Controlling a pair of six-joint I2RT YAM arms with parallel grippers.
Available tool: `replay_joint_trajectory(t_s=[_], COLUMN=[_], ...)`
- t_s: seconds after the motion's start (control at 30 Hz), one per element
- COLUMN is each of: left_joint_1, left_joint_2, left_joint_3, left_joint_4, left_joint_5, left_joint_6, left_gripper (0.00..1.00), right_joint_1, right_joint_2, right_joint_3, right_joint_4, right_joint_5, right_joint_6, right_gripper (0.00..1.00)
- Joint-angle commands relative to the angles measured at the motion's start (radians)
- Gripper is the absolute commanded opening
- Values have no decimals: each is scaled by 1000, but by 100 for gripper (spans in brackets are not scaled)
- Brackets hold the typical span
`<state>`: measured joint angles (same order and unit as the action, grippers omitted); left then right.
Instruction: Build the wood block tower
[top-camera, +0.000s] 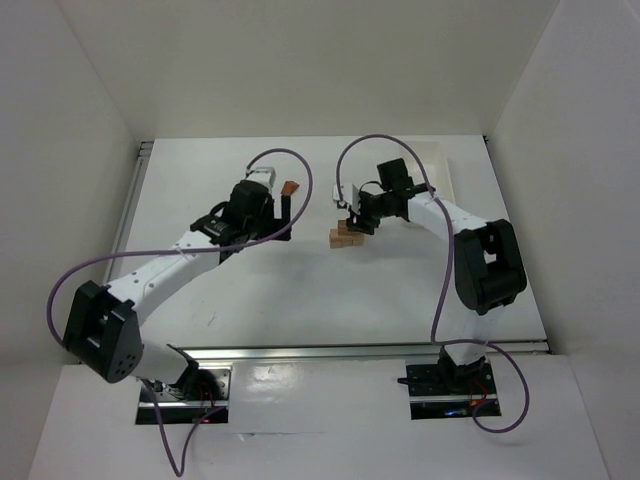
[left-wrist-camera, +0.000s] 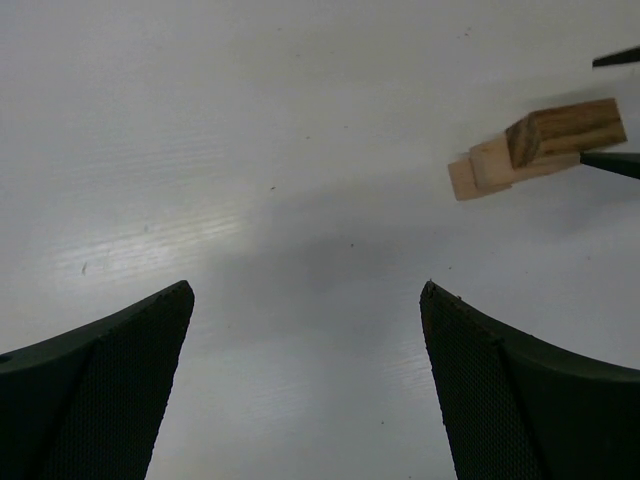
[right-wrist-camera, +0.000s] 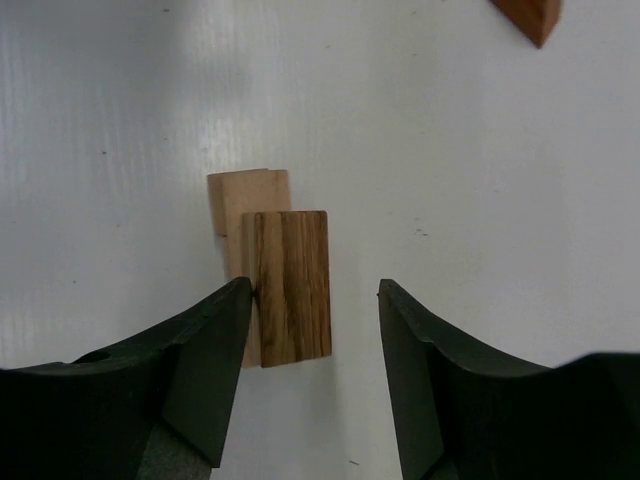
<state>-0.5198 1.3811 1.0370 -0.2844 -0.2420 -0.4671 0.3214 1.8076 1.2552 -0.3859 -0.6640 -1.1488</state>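
The striped brown block sits off-centre on the tan blocks, so the robot's right gripper should move centred over it, close on its long sides (right-wrist-camera: 292, 287) and line it up.
The wood block tower (top-camera: 345, 236) is a small stack near the table's middle: light-tan blocks below, a striped brown block (right-wrist-camera: 290, 288) on top. My right gripper (right-wrist-camera: 312, 292) hangs over it, open. Its left finger (right-wrist-camera: 215, 330) sits at the top block's left edge, and the right finger (right-wrist-camera: 420, 340) stands apart from the block. The tower (left-wrist-camera: 535, 145) also shows at the upper right of the left wrist view. My left gripper (left-wrist-camera: 305, 305) is wide open over bare table left of the tower, nothing between its fingers. In the top view this gripper (top-camera: 258, 236) is down-left of a loose block.
A loose reddish-brown block (top-camera: 290, 187) lies beyond the left gripper; its corner (right-wrist-camera: 530, 15) shows at the top of the right wrist view. A white tray (top-camera: 440, 170) sits at the back right. White walls close in the table (top-camera: 300, 290).
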Motion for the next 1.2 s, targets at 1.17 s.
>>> replay_joint_trajectory(t_s=[1.17], left_joint_1=[282], left_joint_2=[667], left_joint_3=[643], left_joint_4=[50], left_joint_5=[649], left_joint_6=[478], left_gripper=[94], right_joint_1=[-39], right_joint_2=[-50], right_joint_3=[29], right_joint_4=[4], right_joint_5=[-111], right_joint_6=[-2], right_gripper=[66])
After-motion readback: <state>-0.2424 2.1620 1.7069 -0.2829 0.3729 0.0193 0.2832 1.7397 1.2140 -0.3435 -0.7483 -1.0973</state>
